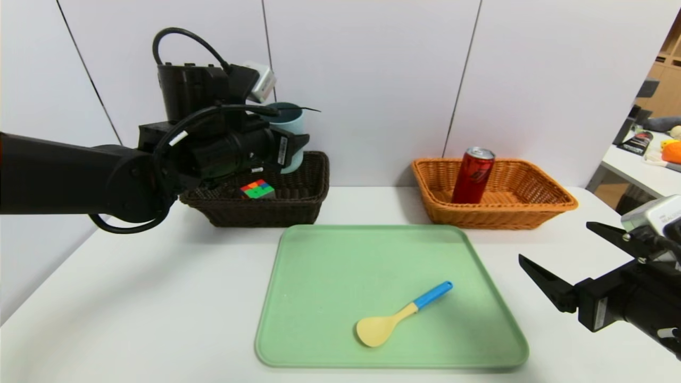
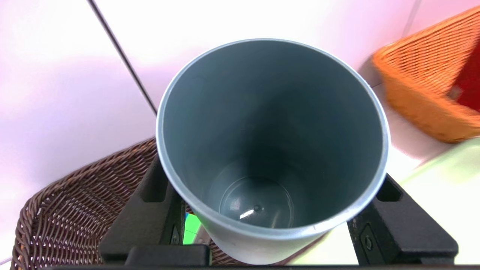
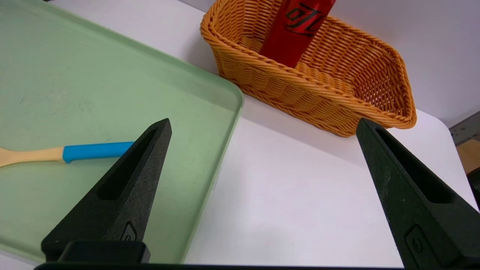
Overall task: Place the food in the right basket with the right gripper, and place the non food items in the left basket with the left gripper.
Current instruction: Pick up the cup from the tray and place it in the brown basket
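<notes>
I should set the blue-grey cup down with my left gripper in the dark brown basket (image 1: 288,191) beside the puzzle cube. The cup is now held upright over that basket.
My left gripper (image 1: 290,144) is shut on the blue-grey cup (image 1: 291,127), holding it upright over the dark brown left basket (image 1: 266,210). The left wrist view looks straight down into the cup (image 2: 270,142), with black fingers (image 2: 150,210) pressed on both sides. The puzzle cube (image 1: 257,189) lies inside that basket. A yellow spoon with a blue handle (image 1: 399,316) lies on the green tray (image 1: 330,266). The red can (image 1: 472,175) stands in the orange right basket (image 1: 532,210). My right gripper (image 1: 554,242) hangs open and empty at the right, beside the tray.
The white table (image 1: 133,298) runs up to a white panelled wall close behind both baskets. At the far right stands another table (image 1: 638,175) with clutter on it. In the right wrist view the tray edge (image 3: 225,123) lies between the fingers.
</notes>
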Robot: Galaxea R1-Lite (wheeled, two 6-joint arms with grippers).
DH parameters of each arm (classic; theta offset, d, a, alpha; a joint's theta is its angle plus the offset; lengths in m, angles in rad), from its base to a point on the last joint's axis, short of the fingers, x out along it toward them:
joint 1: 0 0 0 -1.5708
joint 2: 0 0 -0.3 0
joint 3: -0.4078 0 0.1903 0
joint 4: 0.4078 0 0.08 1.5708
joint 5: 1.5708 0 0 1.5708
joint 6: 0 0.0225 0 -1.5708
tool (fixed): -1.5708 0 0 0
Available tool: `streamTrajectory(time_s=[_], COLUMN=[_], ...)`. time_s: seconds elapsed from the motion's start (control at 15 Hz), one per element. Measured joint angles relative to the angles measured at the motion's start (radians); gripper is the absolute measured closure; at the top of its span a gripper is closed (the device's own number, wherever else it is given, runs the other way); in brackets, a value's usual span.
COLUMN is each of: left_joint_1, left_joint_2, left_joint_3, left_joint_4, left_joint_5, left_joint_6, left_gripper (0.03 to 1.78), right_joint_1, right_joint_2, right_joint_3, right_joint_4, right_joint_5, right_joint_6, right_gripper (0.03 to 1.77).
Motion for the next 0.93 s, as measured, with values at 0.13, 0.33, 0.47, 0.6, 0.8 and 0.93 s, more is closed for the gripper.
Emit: streamTrajectory(time_s=[0.13,0.33,0.47,0.6,0.8,0.93], left_joint_1=[0.019,0.034,0.040,0.045,0.055,0.056], left_joint_2=[0.043,0.096,0.130,0.163,0.208,0.229], left_joint_3=[-0.033,-0.086,-0.104,-0.110,-0.117,-0.119], left_joint_4=[0.027,0.110,0.123,0.117,0.113,0.113], left_joint_5=[-0.010,-0.017,-0.017,-0.018,-0.019,-0.019], left_joint_6=[0.000,-0.003,-0.005,-0.005,-0.009,-0.010], left_gripper=[0.67,0.67,0.67,0.67,0.67,0.67], right_joint_1=[0.000,0.001,0.003,0.003,0.004,0.011], right_joint_2=[0.000,0.000,0.000,0.000,-0.001,-0.001], right_joint_3=[0.000,0.000,-0.001,-0.001,0.005,0.012], right_joint_4=[0.000,-0.001,-0.001,-0.001,-0.001,-0.001], right_joint_5=[0.000,0.000,0.000,0.000,0.000,-0.001], right_joint_6=[0.000,-0.002,-0.002,-0.001,-0.002,-0.002], right_gripper=[0.11,0.11,0.11,0.11,0.11,0.11])
